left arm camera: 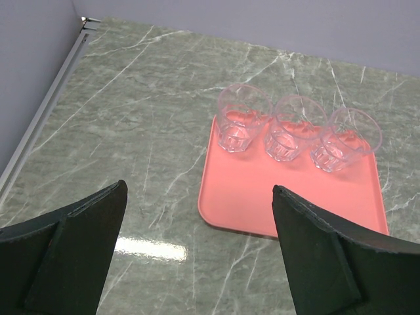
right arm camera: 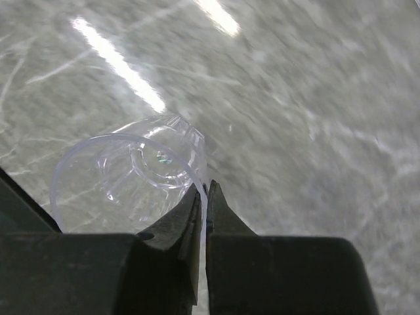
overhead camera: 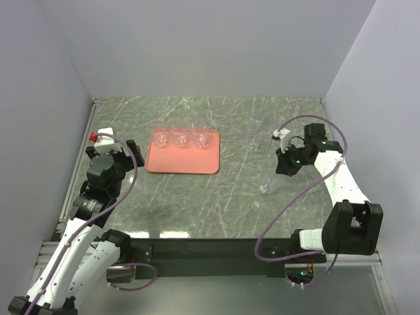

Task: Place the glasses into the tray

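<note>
Next, my right gripper sets the clear glass down on the tray's near corner (overhead camera: 161,163) closest to my left gripper.
The salmon-pink tray (overhead camera: 184,161) lies left of the table's middle, with three clear glasses (overhead camera: 178,138) upright in a row along its far edge. They also show in the left wrist view (left arm camera: 294,128), on the tray (left arm camera: 295,203). My left gripper (overhead camera: 128,149) is open and empty, just left of the tray's near corner (left arm camera: 199,188). My right gripper (right arm camera: 205,187) is shut on the wall of a clear glass (right arm camera: 131,170), one finger inside the rim and one outside, above the table on the right (overhead camera: 281,163).
Three more faint clear glasses stand on the green marble table, left of the right gripper and farther from me. Grey walls close in the left, back and right sides. A metal rail (left arm camera: 39,125) runs along the left edge.
</note>
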Motion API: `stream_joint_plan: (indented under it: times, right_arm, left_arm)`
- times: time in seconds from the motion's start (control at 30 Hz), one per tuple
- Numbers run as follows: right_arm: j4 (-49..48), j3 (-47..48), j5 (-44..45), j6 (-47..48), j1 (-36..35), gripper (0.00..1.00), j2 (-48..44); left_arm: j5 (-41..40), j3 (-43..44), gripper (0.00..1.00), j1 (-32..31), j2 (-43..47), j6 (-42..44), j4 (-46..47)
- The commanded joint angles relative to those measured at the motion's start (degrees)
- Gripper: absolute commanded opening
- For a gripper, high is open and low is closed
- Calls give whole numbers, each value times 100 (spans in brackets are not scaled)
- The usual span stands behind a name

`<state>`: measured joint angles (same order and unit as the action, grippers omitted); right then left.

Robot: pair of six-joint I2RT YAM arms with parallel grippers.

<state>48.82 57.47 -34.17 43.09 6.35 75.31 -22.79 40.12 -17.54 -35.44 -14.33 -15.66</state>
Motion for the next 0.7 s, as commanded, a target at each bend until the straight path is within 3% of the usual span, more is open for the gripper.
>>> stream_joint_plan:
  times: [0.0,0.13,0.37,0.67]
  right_arm:
    - [-161,466,24,-99,-589,0,-52]
    - [-276,861,174,-301,-1450,0,317]
    - [-461,1792,350,-599,-2286,0,1370]
    - [-707,3094,411,-1188,-2735,0,2610]
  left_arm:
    - [-15,-22,98,22,-7,-44,239]
    - [-24,-22,98,23,-50,-35,248]
    - [-94,-39,98,23,-130,-9,248]
    - [-103,-30,98,23,-253,18,283]
